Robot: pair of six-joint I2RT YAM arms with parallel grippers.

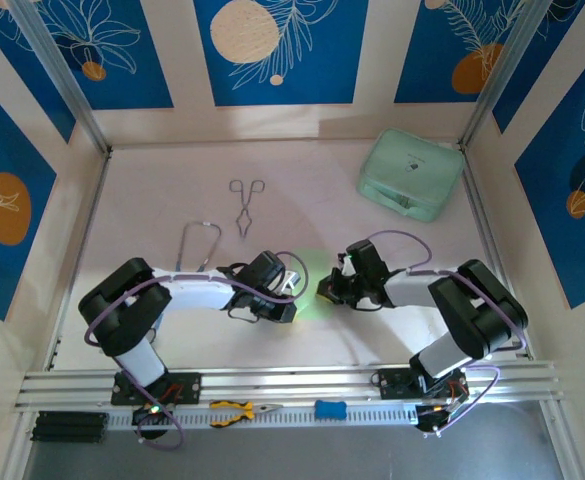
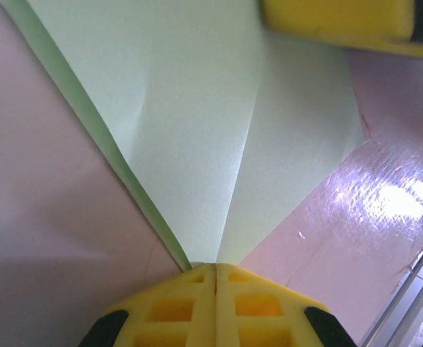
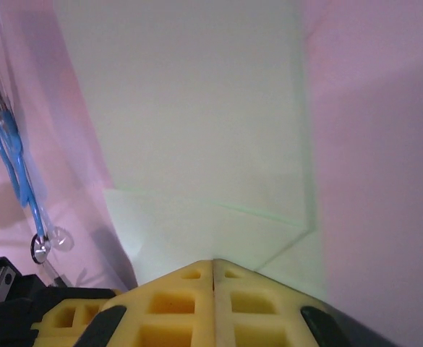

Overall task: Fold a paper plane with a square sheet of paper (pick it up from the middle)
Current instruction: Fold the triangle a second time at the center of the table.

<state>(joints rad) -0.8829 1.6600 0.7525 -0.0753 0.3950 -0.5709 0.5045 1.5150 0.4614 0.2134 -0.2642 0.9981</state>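
Observation:
My right gripper's shut fingers are over the folded flaps. It should open and pinch the paper's long edge (image 3: 311, 188) before lifting the plane.
The square sheet of paper (image 1: 310, 284) is light green and lies flat on the table between the two arms, folded into an oblong strip with a creased end. In the left wrist view the paper (image 2: 197, 108) narrows along a centre crease to a point right at my left gripper (image 2: 215, 266). That gripper is shut, its tips at the paper's point. In the right wrist view the paper (image 3: 197, 101) shows folded flaps, and my right gripper (image 3: 213, 262) is shut with its tips over the paper's edge. From above, the left gripper (image 1: 290, 296) and right gripper (image 1: 327, 290) face each other across the paper.
A mint-green case (image 1: 412, 173) stands at the back right. Metal tongs (image 1: 246, 205) lie at the back centre, with a stethoscope (image 1: 200, 245) beside the left arm. Yellow pliers (image 1: 237, 410) and a blue piece (image 1: 330, 409) rest on the front rail.

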